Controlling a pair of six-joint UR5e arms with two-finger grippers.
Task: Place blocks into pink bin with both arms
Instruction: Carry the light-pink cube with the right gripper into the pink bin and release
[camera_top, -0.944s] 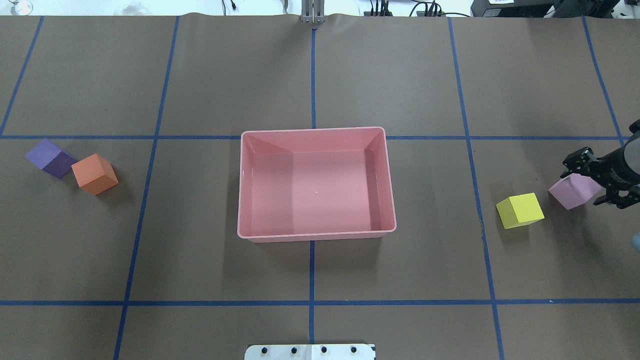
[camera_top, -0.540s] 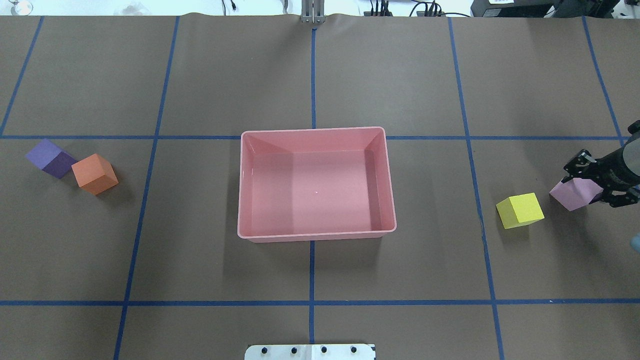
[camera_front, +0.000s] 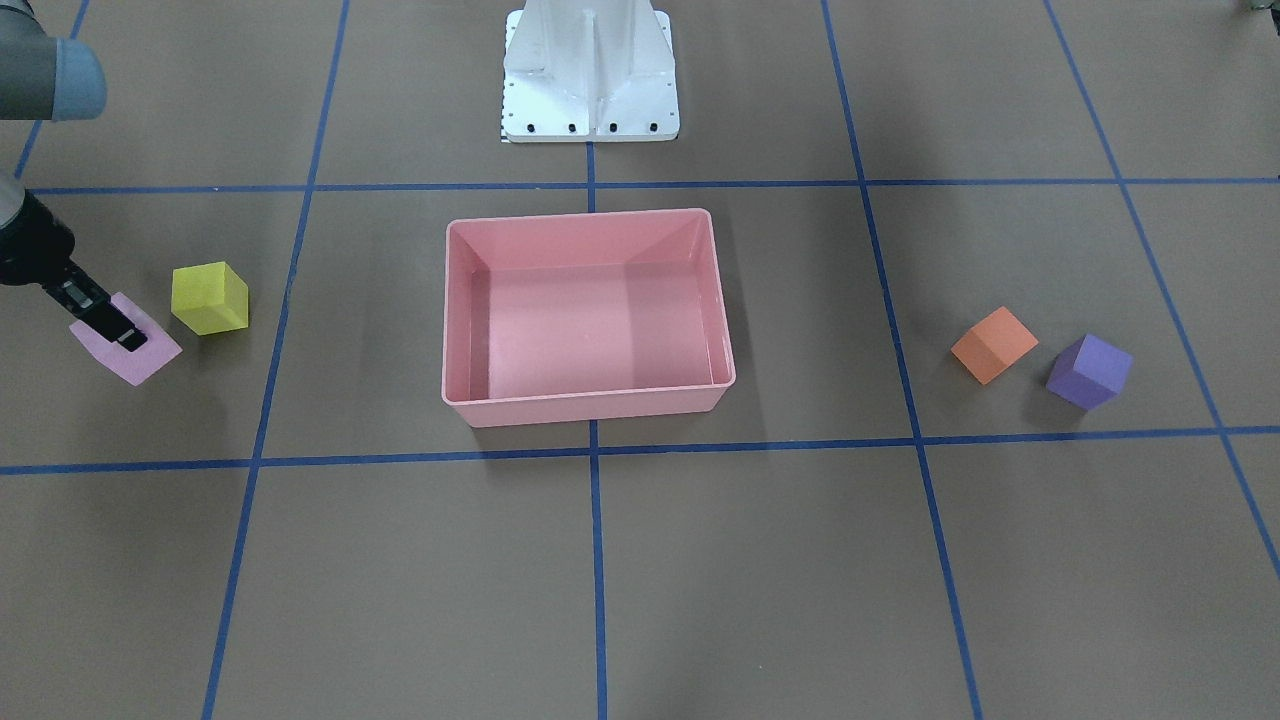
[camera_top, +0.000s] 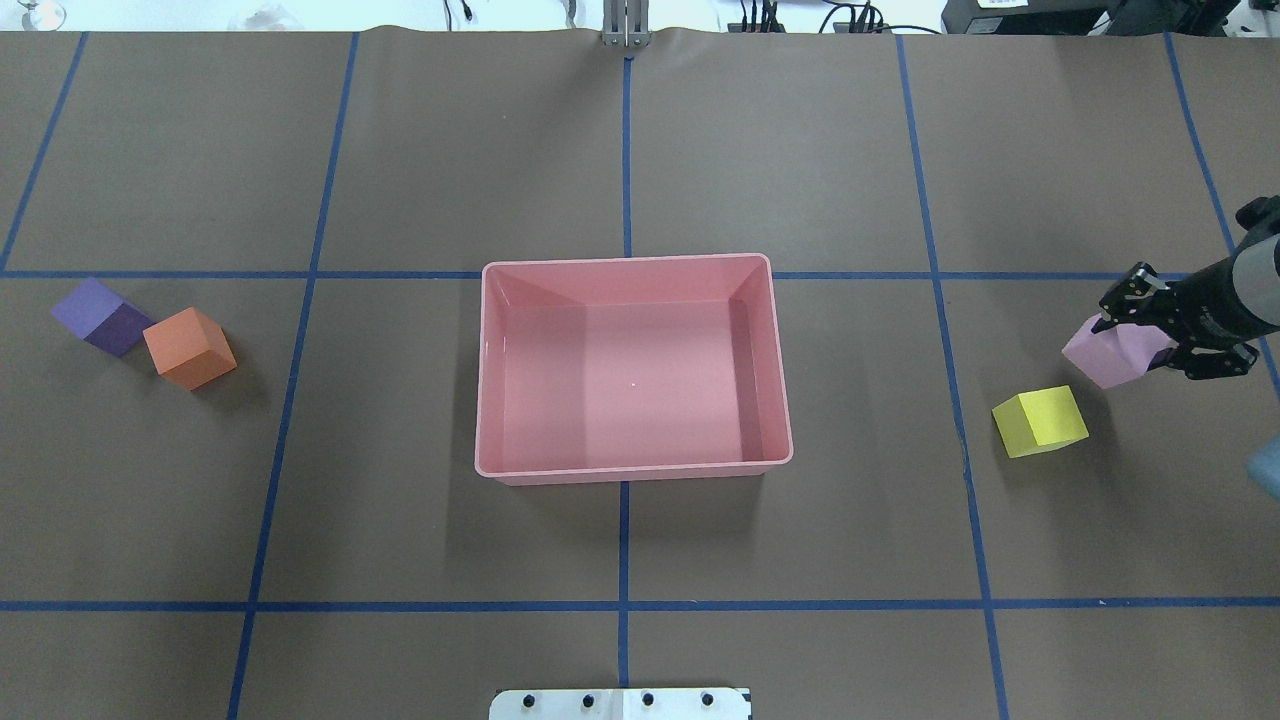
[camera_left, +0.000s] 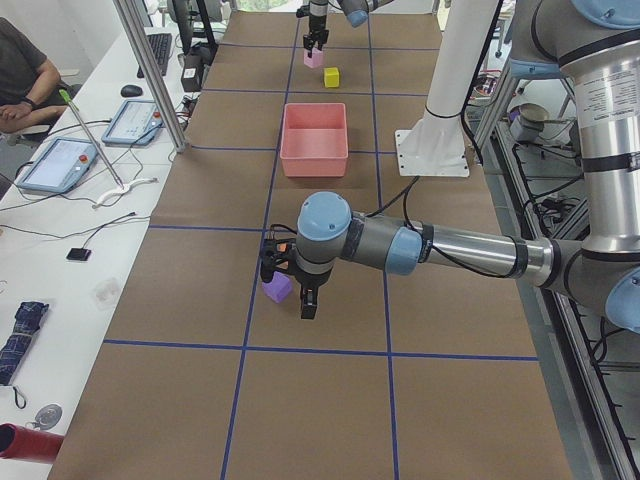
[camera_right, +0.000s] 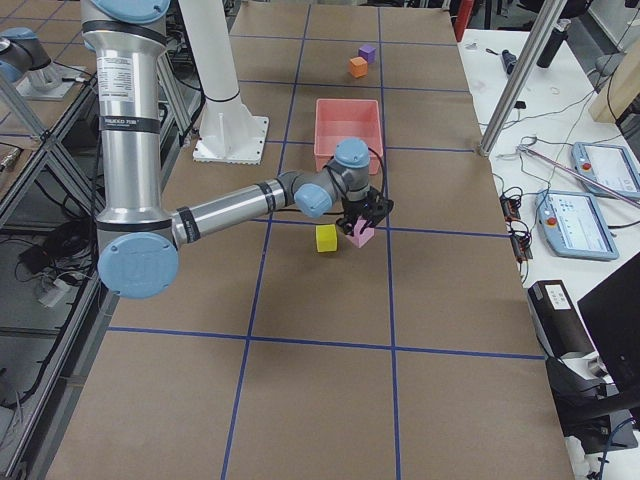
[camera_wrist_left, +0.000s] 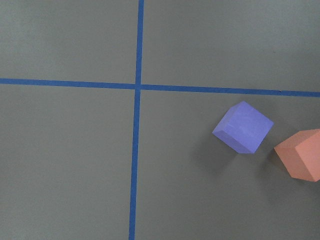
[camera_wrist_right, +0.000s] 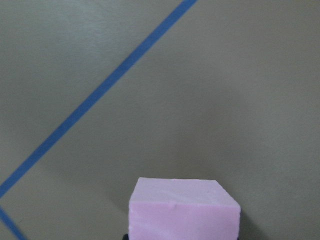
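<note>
I need to use my right gripper to let go of the light pink block above the pink bin's bottom, toward the yellow block's side (camera_front: 542, 301).
The pink bin (camera_top: 630, 262) stands mid-table with nothing in it; it also shows in the front view (camera_front: 580, 215). My right gripper (camera_top: 1135, 340) is shut on the light pink block (camera_top: 1105, 357) and holds it just above the table, tilted, close beside the yellow block (camera_top: 1040, 420). The right wrist view shows the pink block (camera_wrist_right: 182, 210) held at the bottom edge. The orange block (camera_top: 188, 347) and purple block (camera_top: 100, 315) lie together at the far left. My left gripper (camera_left: 288, 290) hangs open and empty, well to the side of the purple block (camera_left: 277, 288).
The white pedestal base (camera_front: 590, 70) stands behind the bin. Blue tape lines grid the brown table cover. A side desk with tablets (camera_left: 60, 165) and a seated person runs along the operators' side.
My right gripper closed on the light pink block and lifted it off the table, moving it slightly away from the robot and toward the bin. The other blocks and the bin have not moved.
</note>
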